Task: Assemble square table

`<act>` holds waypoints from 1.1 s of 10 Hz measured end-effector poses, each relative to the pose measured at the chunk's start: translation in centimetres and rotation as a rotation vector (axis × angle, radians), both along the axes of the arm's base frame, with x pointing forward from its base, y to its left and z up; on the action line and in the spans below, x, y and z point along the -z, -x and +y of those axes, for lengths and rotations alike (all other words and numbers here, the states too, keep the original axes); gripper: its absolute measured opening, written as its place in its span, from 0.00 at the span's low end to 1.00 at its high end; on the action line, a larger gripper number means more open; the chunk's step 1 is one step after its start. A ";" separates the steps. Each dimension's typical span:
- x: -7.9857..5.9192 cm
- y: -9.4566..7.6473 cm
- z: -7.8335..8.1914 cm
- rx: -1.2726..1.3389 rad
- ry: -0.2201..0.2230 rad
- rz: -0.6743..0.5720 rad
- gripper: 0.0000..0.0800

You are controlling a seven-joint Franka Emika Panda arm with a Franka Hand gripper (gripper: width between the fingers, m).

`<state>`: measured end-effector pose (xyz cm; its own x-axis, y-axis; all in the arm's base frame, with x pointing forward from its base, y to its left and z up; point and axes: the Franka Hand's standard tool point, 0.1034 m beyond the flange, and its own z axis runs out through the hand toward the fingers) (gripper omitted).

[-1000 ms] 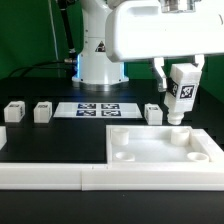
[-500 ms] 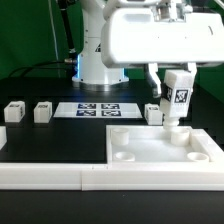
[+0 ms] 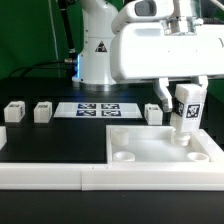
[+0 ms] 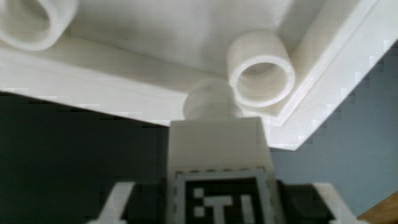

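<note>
The robot's gripper will release the white tagged leg in the slab's front corner socket (image 3: 198, 157) (image 4: 265, 76) that is farthest from the white block.
The white square slab (image 3: 160, 148) lies at the exterior view's right, corner sockets facing up, against the front rail. My gripper (image 3: 185, 100) is shut on a white tagged leg (image 3: 186, 108) and holds it upright above the slab's near right corner, its tip not yet lined up with the socket. In the wrist view the leg (image 4: 221, 165) sits between my fingers (image 4: 121, 203) with its tag facing the camera, and its round tip points at the slab's edge beside a round socket (image 4: 263, 72). Three more legs lie on the table: two (image 3: 14, 110) (image 3: 42, 112) at the left and one (image 3: 153, 113) behind the slab.
The marker board (image 3: 96, 109) lies flat behind the slab, in front of the arm's base (image 3: 98, 62). A long white border rail (image 3: 50, 174) runs along the front. A white block (image 3: 2, 139) sits at the far left edge.
My gripper has carried the leg toward the exterior view's right and lowered it, from behind the slab to above its near right corner.
</note>
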<state>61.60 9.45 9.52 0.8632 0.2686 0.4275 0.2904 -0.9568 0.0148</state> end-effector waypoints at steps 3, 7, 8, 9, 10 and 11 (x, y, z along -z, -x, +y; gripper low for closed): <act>0.9 0.4 0.6 -0.010 0.000 0.013 0.36; 1.5 0.4 1.2 -0.018 -0.002 0.010 0.36; 1.5 0.3 1.4 -0.019 -0.003 0.006 0.36; 1.5 0.2 1.6 -0.022 -0.003 0.005 0.36; 1.6 0.2 1.8 -0.025 -0.004 0.001 0.36; 1.6 0.1 2.0 -0.027 -0.005 -0.006 0.36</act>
